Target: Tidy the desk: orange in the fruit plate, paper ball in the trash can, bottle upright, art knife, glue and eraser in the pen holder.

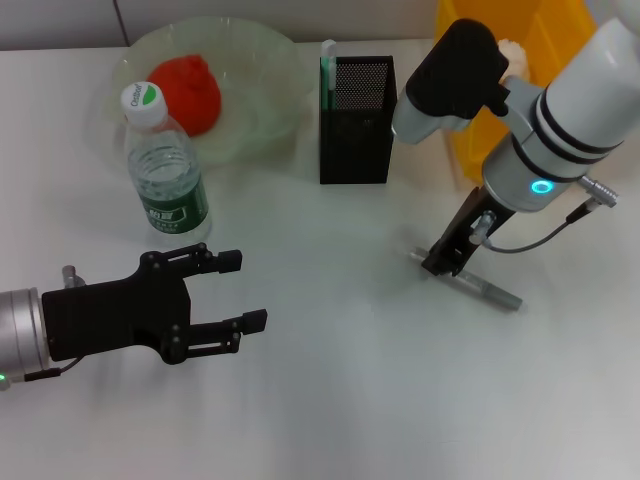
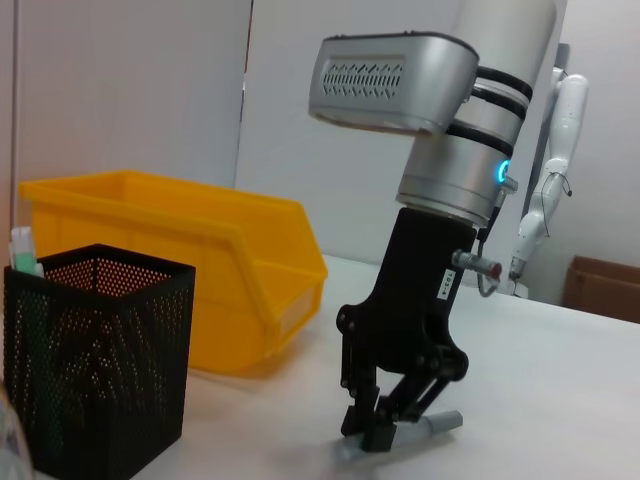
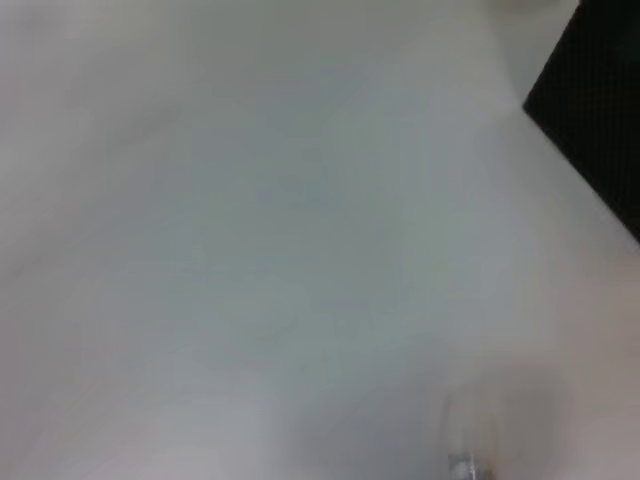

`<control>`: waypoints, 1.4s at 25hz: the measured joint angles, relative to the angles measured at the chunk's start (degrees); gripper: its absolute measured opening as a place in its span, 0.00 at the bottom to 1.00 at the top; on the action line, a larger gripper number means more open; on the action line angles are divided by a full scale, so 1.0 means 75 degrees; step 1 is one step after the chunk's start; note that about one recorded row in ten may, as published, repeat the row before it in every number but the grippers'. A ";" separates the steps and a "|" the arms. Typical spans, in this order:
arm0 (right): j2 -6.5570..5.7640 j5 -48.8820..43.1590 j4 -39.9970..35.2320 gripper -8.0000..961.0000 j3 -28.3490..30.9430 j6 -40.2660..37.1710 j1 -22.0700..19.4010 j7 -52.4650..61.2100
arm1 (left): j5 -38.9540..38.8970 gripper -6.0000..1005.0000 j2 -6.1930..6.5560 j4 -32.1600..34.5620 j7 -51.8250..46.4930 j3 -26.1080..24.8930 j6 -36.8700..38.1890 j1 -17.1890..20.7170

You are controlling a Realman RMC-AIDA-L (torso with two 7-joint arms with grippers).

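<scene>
My right gripper has the art knife. Next, I put it down inside the black pen holder (image 1: pixel 329 99), just in front of the glue stick.
The grey art knife (image 1: pixel 480 285) lies flat on the white table to the right of the pen holder. My right gripper (image 1: pixel 440 265) points down at its left end, fingers closed around it; the left wrist view shows this gripper (image 2: pixel 368 435) pinching the knife (image 2: pixel 430 427) at table level. My left gripper (image 1: pixel 250 290) hovers open and empty at the lower left. A red fruit (image 1: pixel 188 92) lies in the clear fruit plate (image 1: pixel 270 60). The bottle (image 1: pixel 165 170) stands upright in front of the plate. The black mesh pen holder (image 1: pixel 357 125) holds a green-and-white glue stick (image 1: pixel 327 62). The eraser is not visible.
A yellow bin (image 1: pixel 545 40) stands at the back right behind my right arm, with a pale crumpled thing (image 1: pixel 512 50) showing in it. The bin (image 2: pixel 200 260) and pen holder (image 2: pixel 95 350) also show in the left wrist view. The right wrist view shows bare table and a dark corner of the pen holder (image 3: pixel 600 130).
</scene>
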 joint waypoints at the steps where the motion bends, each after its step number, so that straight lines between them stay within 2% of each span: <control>1: 0.0000 0.0000 0.0000 0.15 0.0000 0.0000 0.0000 0.0000 | 0.0000 0.78 0.0000 0.0000 0.0000 0.0000 0.0000 0.0000; 4: -0.0037 0.0414 -0.0543 0.15 0.0788 -0.0127 -0.0315 -0.0277 | -0.0003 0.78 0.0000 0.0000 -0.0001 -0.0001 0.0001 0.0009; 5: -0.0053 0.1040 -0.0702 0.15 0.1824 -0.0290 -0.0471 -0.0725 | -0.0021 0.78 0.0004 0.0000 0.0000 -0.0002 0.0002 0.0018; 6: -0.0053 0.1040 -0.0702 0.15 0.1824 -0.0290 -0.0471 -0.0725 | -0.0021 0.78 0.0004 0.0000 0.0000 -0.0002 0.0002 0.0018; 7: -0.0065 0.1522 -0.0631 0.15 0.2563 -0.0383 -0.0517 -0.1085 | -0.0023 0.78 0.0006 0.0000 0.0003 -0.0002 0.0001 0.0019; 9: -0.0101 0.2482 -0.0177 0.15 0.3812 -0.0470 -0.0552 -0.1836 | -0.0023 0.78 0.0006 0.0000 0.0010 -0.0001 0.0001 0.0020; 10: -0.0210 0.3610 0.0622 0.14 0.4811 -0.0495 -0.0589 -0.2743 | -0.0024 0.78 0.0006 0.0000 0.0007 -0.0001 0.0003 0.0019; 11: -0.0210 0.3610 0.0622 0.14 0.4811 -0.0495 -0.0589 -0.2743 | -0.0024 0.78 0.0006 0.0000 0.0007 -0.0001 0.0003 0.0019; 12: -0.0279 0.4188 0.1119 0.14 0.5237 -0.0487 -0.0611 -0.3245 | -0.0023 0.78 0.0005 0.0000 -0.0004 -0.0002 0.0019 0.0016; 13: -0.0375 0.5213 0.2155 0.14 0.5721 -0.0327 -0.0655 -0.4329 | -0.0022 0.78 0.0004 0.0000 -0.0020 -0.0001 0.0071 0.0005; 14: -0.0375 0.5213 0.2155 0.14 0.5721 -0.0327 -0.0655 -0.4329 | -0.0022 0.78 0.0004 0.0000 -0.0020 -0.0001 0.0071 0.0005; 15: -0.0339 0.6249 0.3038 0.14 0.5972 -0.0042 -0.0743 -0.5641 | -0.0022 0.78 0.0003 0.0000 -0.0022 -0.0001 0.0100 0.0000; 16: -0.0339 0.6249 0.3038 0.14 0.5972 -0.0042 -0.0743 -0.5641 | -0.0022 0.78 0.0003 0.0000 -0.0022 -0.0001 0.0100 0.0000; 19: -0.0073 0.8007 0.3978 0.14 0.6064 0.0536 -0.0922 -0.8090 | -0.0023 0.78 -0.0004 0.0001 -0.0014 -0.0001 0.0100 -0.0013; 20: 0.0012 0.9095 0.4592 0.14 0.5923 0.0903 -0.0844 -0.9588 | -0.0027 0.78 -0.0021 0.0000 -0.0014 -0.0001 0.0094 -0.0031; 21: 0.0012 0.9095 0.4592 0.14 0.5923 0.0903 -0.0844 -0.9588 | -0.0027 0.78 -0.0021 0.0000 -0.0014 -0.0001 0.0094 -0.0031; 24: 0.0005 1.0082 0.5490 0.14 0.5687 0.1782 -0.0334 -1.1146 | -0.0055 0.78 -0.0034 0.0000 -0.0005 -0.0019 0.0102 -0.0030; 25: 0.0014 1.0159 0.5734 0.14 0.5657 0.2420 -0.0058 -1.1567 | -0.0058 0.78 -0.0045 0.0000 0.0014 -0.0022 0.0105 -0.0030; 28: 0.0017 1.0137 0.5909 0.14 0.5482 0.2905 0.0174 -1.1743 | -0.0060 0.78 -0.0055 -0.0005 0.0038 -0.0024 0.0105 -0.0026; 30: 0.0011 1.0119 0.5920 0.14 0.4843 0.3091 0.0254 -1.1619 | -0.0063 0.78 -0.0060 -0.0010 0.0053 -0.0025 0.0108 -0.0001; 35: -0.0029 1.0113 0.5596 0.14 0.4297 0.3053 -0.0037 -1.1300 | -0.0122 0.78 -0.0059 -0.0012 0.0057 -0.0087 0.0191 0.0024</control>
